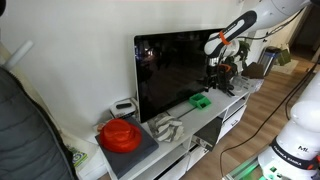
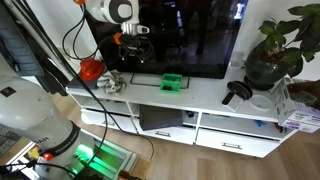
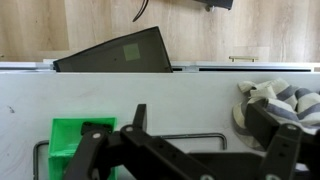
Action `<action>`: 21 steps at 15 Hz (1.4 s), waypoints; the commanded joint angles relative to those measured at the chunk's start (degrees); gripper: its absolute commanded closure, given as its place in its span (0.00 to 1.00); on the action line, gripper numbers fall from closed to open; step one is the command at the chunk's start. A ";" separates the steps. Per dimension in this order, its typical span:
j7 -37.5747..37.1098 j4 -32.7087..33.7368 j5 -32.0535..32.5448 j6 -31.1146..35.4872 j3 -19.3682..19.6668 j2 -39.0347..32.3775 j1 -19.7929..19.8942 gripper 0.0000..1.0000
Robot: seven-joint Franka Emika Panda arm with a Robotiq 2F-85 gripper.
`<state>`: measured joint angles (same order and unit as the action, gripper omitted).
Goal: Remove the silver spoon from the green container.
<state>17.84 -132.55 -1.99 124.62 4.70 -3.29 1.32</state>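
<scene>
Next, my gripper will go to the silver spoon at the green container's side (image 1: 197,101) toward the striped cloth and close there.
The green container (image 3: 72,142) is a small low bright green box on the white TV stand, at the lower left of the wrist view. It also shows in both exterior views (image 1: 200,100) (image 2: 172,81). I cannot make out a silver spoon in any view; the container's inside is partly hidden by my gripper's black links. My gripper (image 3: 200,128) hangs above the stand, off to one side of the container, with its fingers wide apart and nothing between them. It also shows in both exterior views (image 1: 214,72) (image 2: 133,47).
A thin bent metal wire (image 3: 190,138) lies on the stand below the gripper. A crumpled striped cloth (image 3: 285,100) (image 2: 112,83) and a round red bowl-like object (image 1: 120,134) (image 2: 92,69) sit further along. The big TV (image 1: 175,70) stands behind, a potted plant (image 2: 270,50) at the far end.
</scene>
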 commanded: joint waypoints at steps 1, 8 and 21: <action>-5.74 6.69 -3.28 -2.22 0.47 -7.05 2.52 0.00; -18.96 12.26 -7.87 -0.60 1.51 -16.20 5.84 0.00; -26.68 16.35 -12.40 1.28 2.01 -22.54 7.87 0.00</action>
<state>-9.10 -117.22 -13.40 125.66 7.05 -25.06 8.75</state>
